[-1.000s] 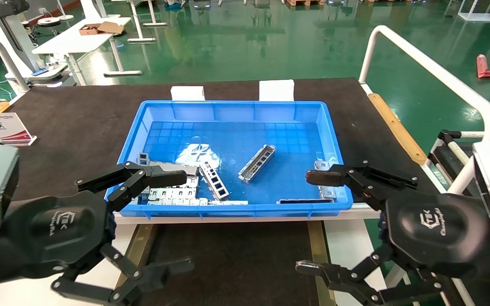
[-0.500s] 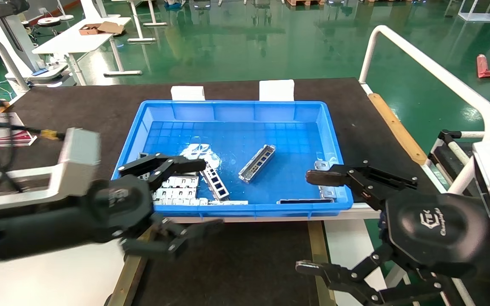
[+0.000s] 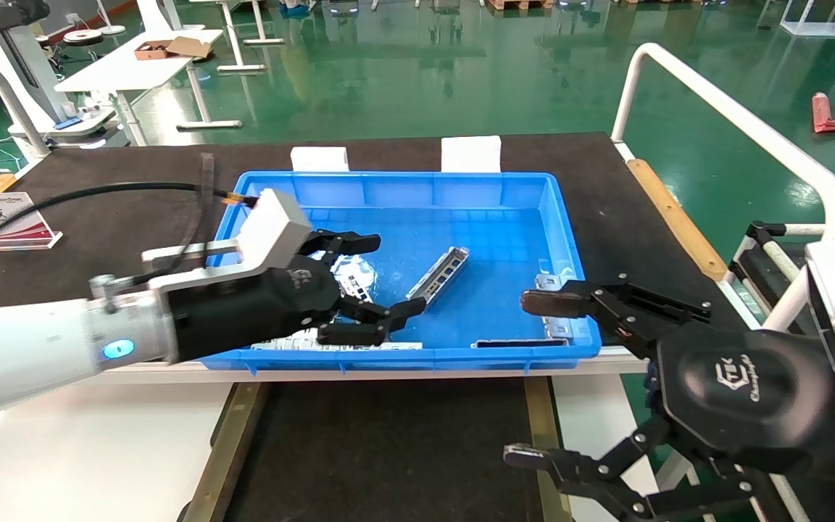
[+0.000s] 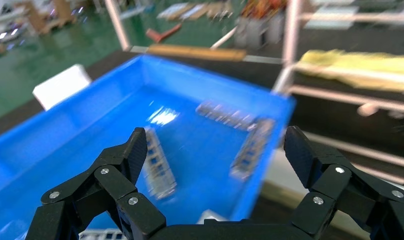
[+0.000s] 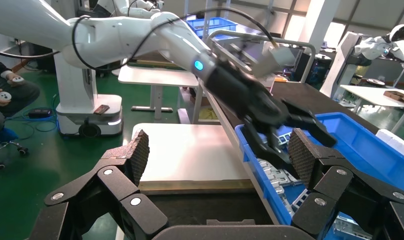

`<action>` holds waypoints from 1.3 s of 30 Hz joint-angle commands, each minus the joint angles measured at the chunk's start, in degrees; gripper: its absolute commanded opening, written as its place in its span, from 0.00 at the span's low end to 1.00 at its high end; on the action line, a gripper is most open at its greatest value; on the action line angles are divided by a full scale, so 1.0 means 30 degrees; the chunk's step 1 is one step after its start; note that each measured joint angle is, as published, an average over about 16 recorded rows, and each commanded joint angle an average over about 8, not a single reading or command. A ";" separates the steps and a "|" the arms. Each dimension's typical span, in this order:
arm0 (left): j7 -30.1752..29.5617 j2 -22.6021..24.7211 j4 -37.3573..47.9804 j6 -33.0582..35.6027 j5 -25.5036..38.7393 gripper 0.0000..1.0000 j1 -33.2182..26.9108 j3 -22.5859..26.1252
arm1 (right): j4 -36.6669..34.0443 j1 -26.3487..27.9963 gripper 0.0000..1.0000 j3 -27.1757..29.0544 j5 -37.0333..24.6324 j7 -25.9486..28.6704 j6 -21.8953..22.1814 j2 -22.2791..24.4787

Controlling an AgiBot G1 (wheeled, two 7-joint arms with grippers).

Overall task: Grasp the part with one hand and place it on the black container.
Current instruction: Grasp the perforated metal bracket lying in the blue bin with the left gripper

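My left gripper closes next on the near half (image 3: 427,287) (image 4: 161,174) of the slanted part in the middle of the blue bin.
The part (image 3: 438,278), a narrow silver channel strip with a row of cutouts, lies slanted in the middle of the blue bin (image 3: 403,355). It also shows in the left wrist view, where the part (image 4: 157,162) is just beyond one finger. My left gripper (image 3: 385,279) hovers open over the bin, just left of the part and not touching it. The black container (image 3: 388,449), a matte tray with a brass frame, lies in front of the bin. My right gripper (image 3: 533,378) stays open and empty at the front right.
More strips lie in the bin: one (image 3: 359,290) under my left gripper, others by the right wall (image 3: 555,290) and front wall (image 3: 519,342). Flat slotted plates (image 3: 294,337) fill the front left corner. A white rail (image 3: 736,116) runs along the right.
My left arm has swung from the front left down over the bin, and its open gripper now hangs beside the part. The right arm has not moved.
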 commanded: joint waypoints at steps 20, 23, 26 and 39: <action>0.3914 0.6538 1.1207 -0.3766 0.2759 1.00 -0.3454 0.1270 | 0.0000 0.0000 1.00 -0.0001 0.0000 0.0000 0.0000 0.0000; 0.4558 0.7129 1.2488 -0.4169 0.2668 1.00 -0.3757 0.1201 | 0.0000 0.0000 1.00 -0.0001 0.0000 0.0000 0.0000 0.0000; 0.5127 0.7537 1.3467 -0.4533 0.2486 1.00 -0.3933 0.1184 | 0.0000 0.0000 1.00 -0.0001 0.0001 0.0000 0.0000 0.0000; 0.5853 0.7965 1.4309 -0.5814 0.0945 0.04 -0.3698 0.2409 | 0.0000 0.0000 0.00 -0.0001 0.0001 -0.0001 0.0000 0.0000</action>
